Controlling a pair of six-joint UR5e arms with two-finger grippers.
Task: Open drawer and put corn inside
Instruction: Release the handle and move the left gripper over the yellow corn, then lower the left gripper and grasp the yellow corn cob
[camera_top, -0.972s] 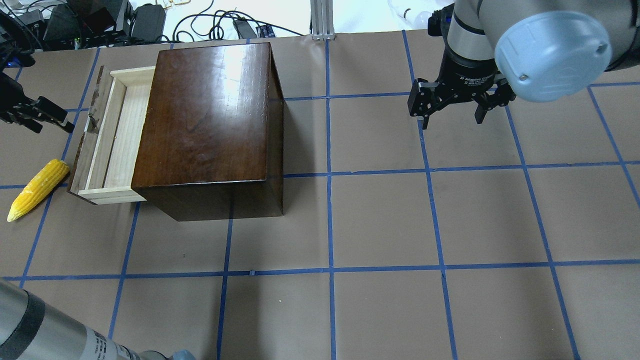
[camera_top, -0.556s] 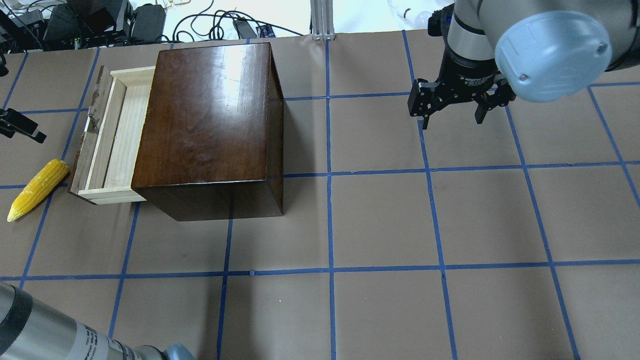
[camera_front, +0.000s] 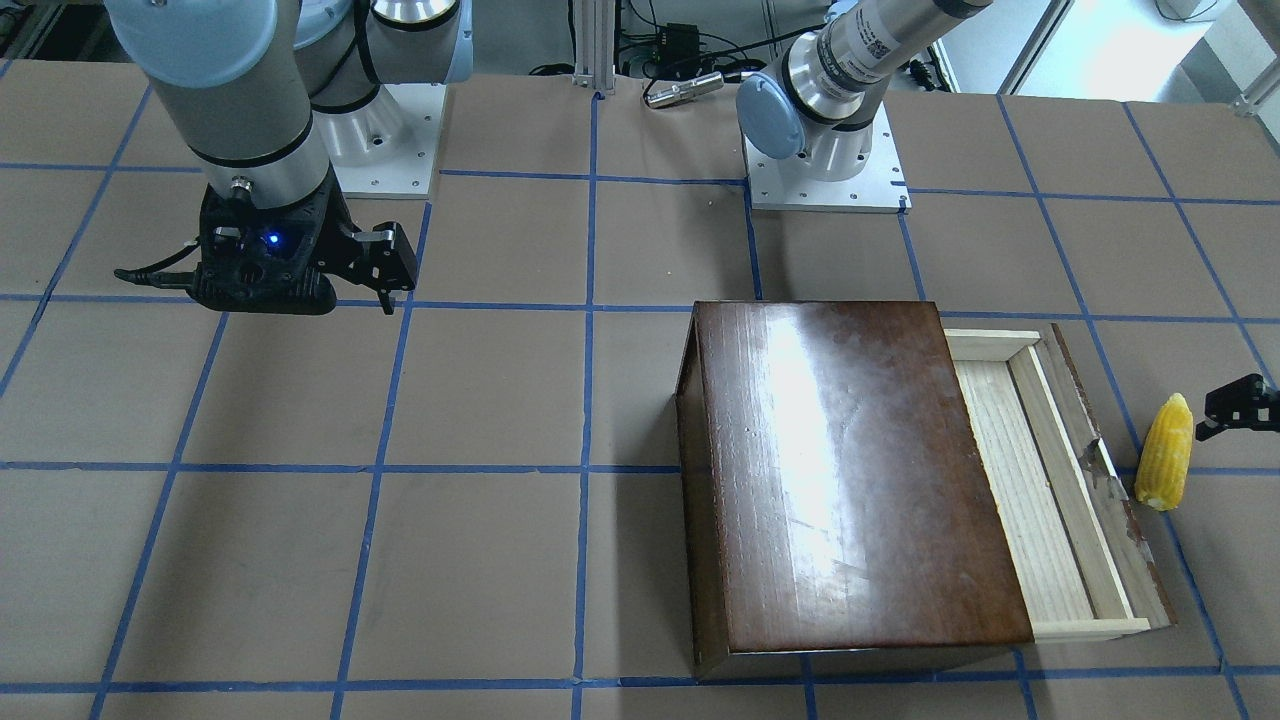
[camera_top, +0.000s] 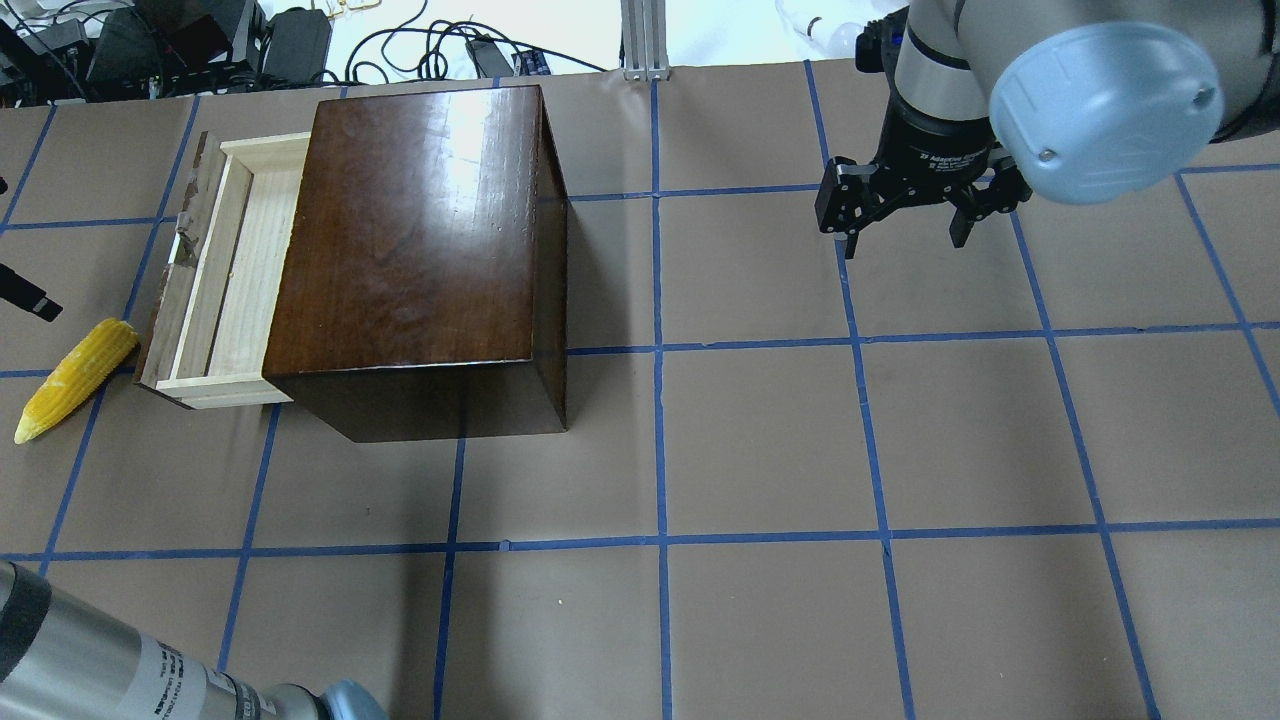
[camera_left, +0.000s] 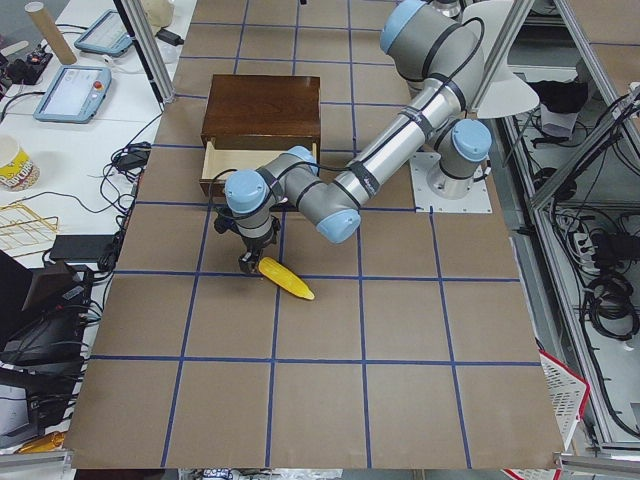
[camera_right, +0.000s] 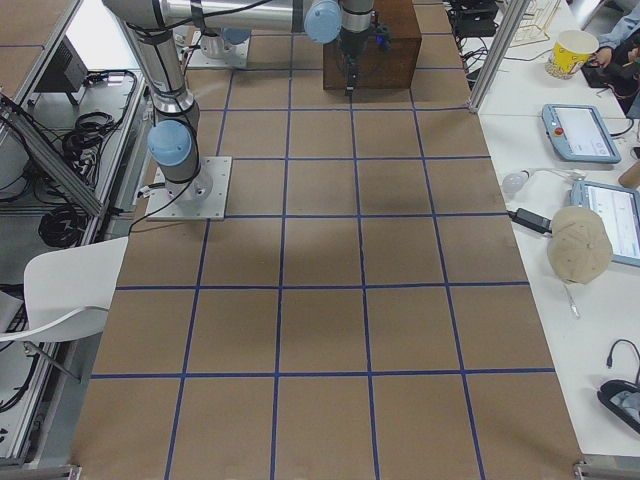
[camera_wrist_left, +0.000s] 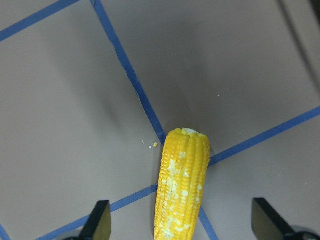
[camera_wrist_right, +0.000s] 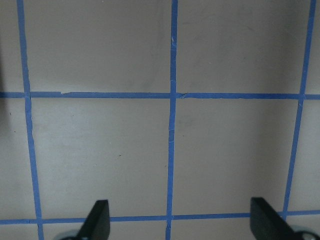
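Observation:
The narrow end of the yellow corn (camera_front: 1172, 422) (camera_wrist_left: 175, 220), opposite the corn's wide, rounded end, will be gripped by my left gripper.
The drawer (camera_top: 225, 270) is pulled out to the left of the dark brown box (camera_top: 420, 240), and its pale wood inside is bare. It also shows in the front-facing view (camera_front: 1050, 480). The yellow corn (camera_top: 75, 378) lies on the table just left of the drawer front, as the front-facing view (camera_front: 1166, 465) also shows. My left gripper (camera_wrist_left: 182, 225) is open above the corn (camera_wrist_left: 182, 190), with one fingertip on each side of the cob and not touching it. Only one of its fingers (camera_top: 25, 297) shows overhead. My right gripper (camera_top: 905, 235) is open and empty, hanging far to the right.
The box (camera_front: 850, 480) stands at the table's far left in the overhead view. Cables and equipment (camera_top: 200, 45) lie beyond the table's far edge. The brown table with its blue tape grid (camera_top: 760, 450) spreads to the right of the box.
My left gripper has moved left and toward the robot, away from the drawer front, almost out of the overhead view. The drawer, corn and right arm have not moved.

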